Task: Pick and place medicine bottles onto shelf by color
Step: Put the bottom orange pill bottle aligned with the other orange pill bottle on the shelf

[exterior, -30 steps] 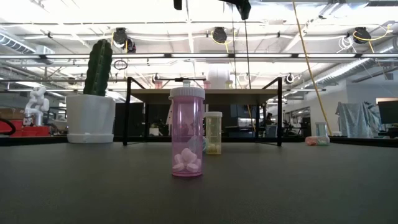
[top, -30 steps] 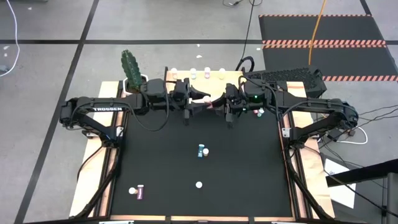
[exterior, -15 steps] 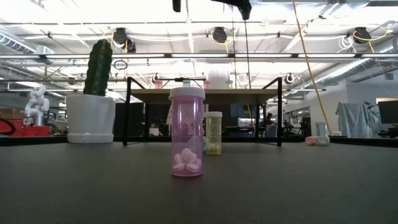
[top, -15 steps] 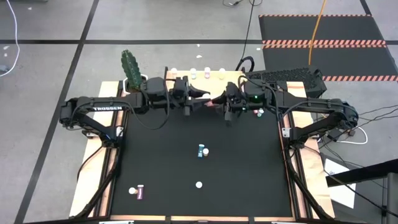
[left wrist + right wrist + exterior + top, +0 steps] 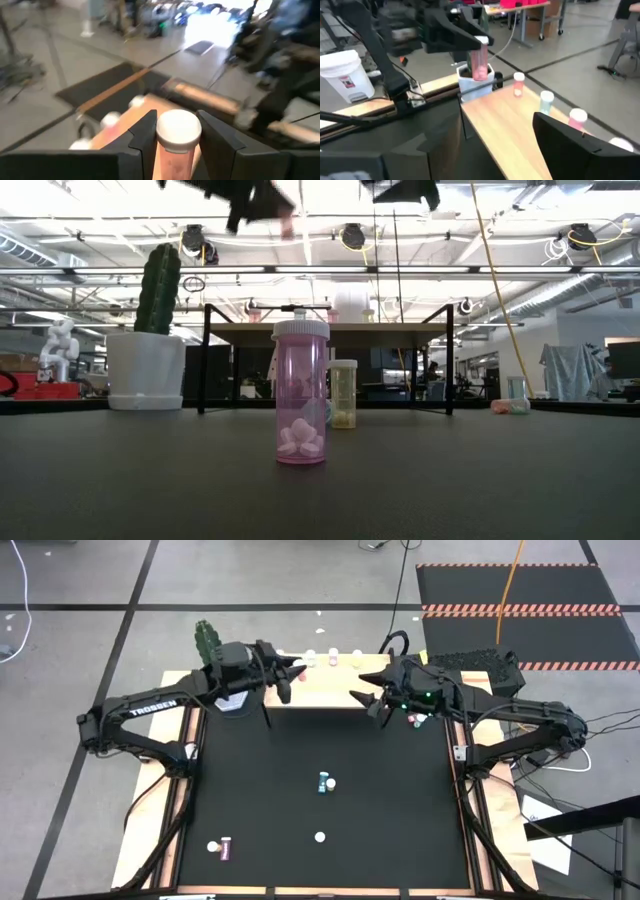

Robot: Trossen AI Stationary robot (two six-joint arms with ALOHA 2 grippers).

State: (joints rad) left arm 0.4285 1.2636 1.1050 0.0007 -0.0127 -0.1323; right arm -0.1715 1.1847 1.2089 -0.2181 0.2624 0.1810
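I should release the pink bottle from my left gripper on the shelf [image 5: 278, 669], in front of the bottle closest to the cactus.
My left gripper [image 5: 296, 667] is shut on a pink bottle with a white cap [image 5: 178, 131] and holds it above the left part of the light wooden shelf [image 5: 325, 688]. The bottle also shows in the right wrist view [image 5: 480, 65] and in the low view [image 5: 288, 222]. My right gripper [image 5: 361, 704] is open and empty, above the shelf's near right corner. Several small bottles [image 5: 332, 658] stand in a row along the shelf's far edge. A blue bottle [image 5: 324, 783], a white-capped one [image 5: 320, 836] and a purple one [image 5: 226, 848] are on the black mat. My left gripper pinches the pink bottle's upper end [image 5: 175, 150], at and just under the white cap, between its two fingers [image 5: 145, 137]. The fingers come roughly level from the table's left side. The bottle hangs upright below them [image 5: 480, 70], lifted clear of the shelf.
A white pot with a green cactus [image 5: 210, 645] stands at the shelf's left end, close to my left arm. More bottles [image 5: 415, 720] lie under my right arm. In the low view a pink bottle [image 5: 300, 395] and a yellow one [image 5: 343, 393] stand before the shelf.
The two grippers stood tip to tip over the shelf's near edge with the pink bottle between them. My left gripper has risen and swung toward the table's far left with the bottle. My right gripper has drawn back toward the table's right.
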